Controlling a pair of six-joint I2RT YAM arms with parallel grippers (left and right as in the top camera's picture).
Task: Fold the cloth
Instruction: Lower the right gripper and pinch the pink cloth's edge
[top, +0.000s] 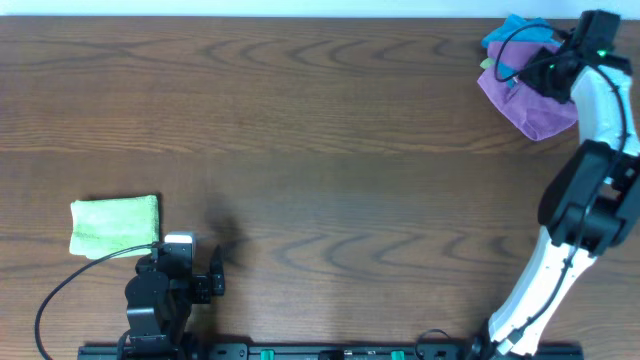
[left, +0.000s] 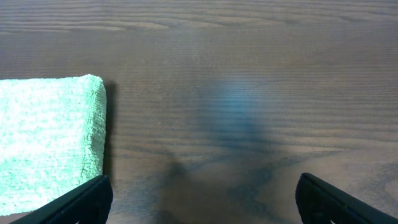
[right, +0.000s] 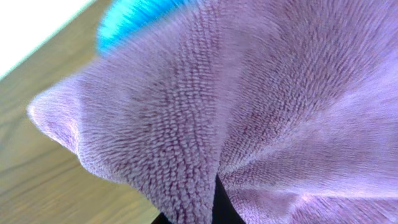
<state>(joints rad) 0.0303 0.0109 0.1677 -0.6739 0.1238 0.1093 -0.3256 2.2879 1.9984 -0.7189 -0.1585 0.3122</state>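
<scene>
My right gripper should put the crumpled purple cloth down on the bare wood (top: 340, 141) just beyond the middle of the table.
A folded light-green cloth (top: 113, 222) lies flat at the table's front left; it also shows at the left of the left wrist view (left: 43, 137). My left gripper (top: 185, 250) hangs just right of it, open and empty (left: 202, 208), above bare wood. A crumpled purple cloth (top: 535, 105) lies at the far right corner and fills the right wrist view (right: 249, 93). My right gripper (top: 545, 75) is down in it, its dark fingers (right: 217, 205) closed together between folds of the purple cloth.
A blue cloth (top: 515, 30) lies under and behind the purple one, also showing in the right wrist view (right: 134, 15), with a bit of green fabric (top: 487, 64) at the pile's left edge. The table's far edge (top: 300, 18) runs right behind the pile.
</scene>
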